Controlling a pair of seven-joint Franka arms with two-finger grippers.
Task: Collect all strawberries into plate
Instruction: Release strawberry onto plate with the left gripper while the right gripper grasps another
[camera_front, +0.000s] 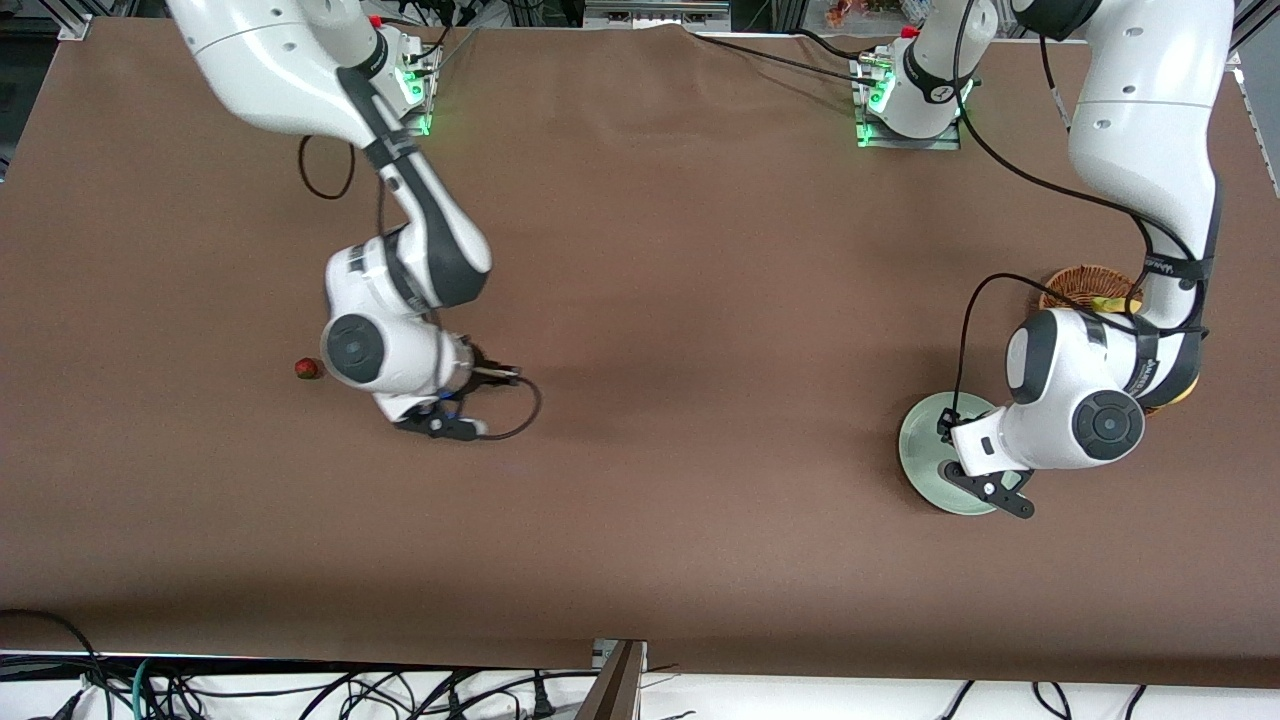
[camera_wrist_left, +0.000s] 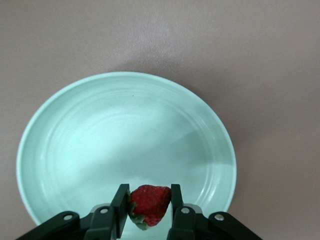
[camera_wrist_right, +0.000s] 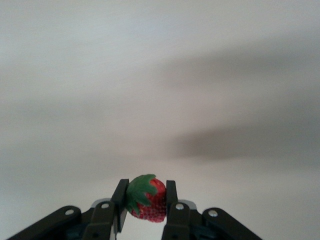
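My right gripper releases its strawberry next on the bare brown tabletop (camera_front: 753, 364) between the arms, nearer the plate.
My left gripper (camera_wrist_left: 148, 196) is shut on a red strawberry (camera_wrist_left: 150, 204) and hangs over the pale mint-green plate (camera_wrist_left: 115, 145), above the part just inside its rim. The plate (camera_front: 925, 440) lies toward the left arm's end of the table, partly under that arm's wrist, and nothing lies on the part I can see. My right gripper (camera_wrist_right: 145, 192) is shut on a second strawberry (camera_wrist_right: 149, 202) with a green cap, above bare table. A third strawberry (camera_front: 308, 368) lies on the table beside the right arm's wrist.
A brown wicker basket (camera_front: 1085, 285) stands farther from the front camera than the plate, partly hidden by the left arm. A black cable (camera_front: 525, 410) loops from the right wrist. The brown tabletop (camera_front: 700, 350) stretches wide between the two arms.
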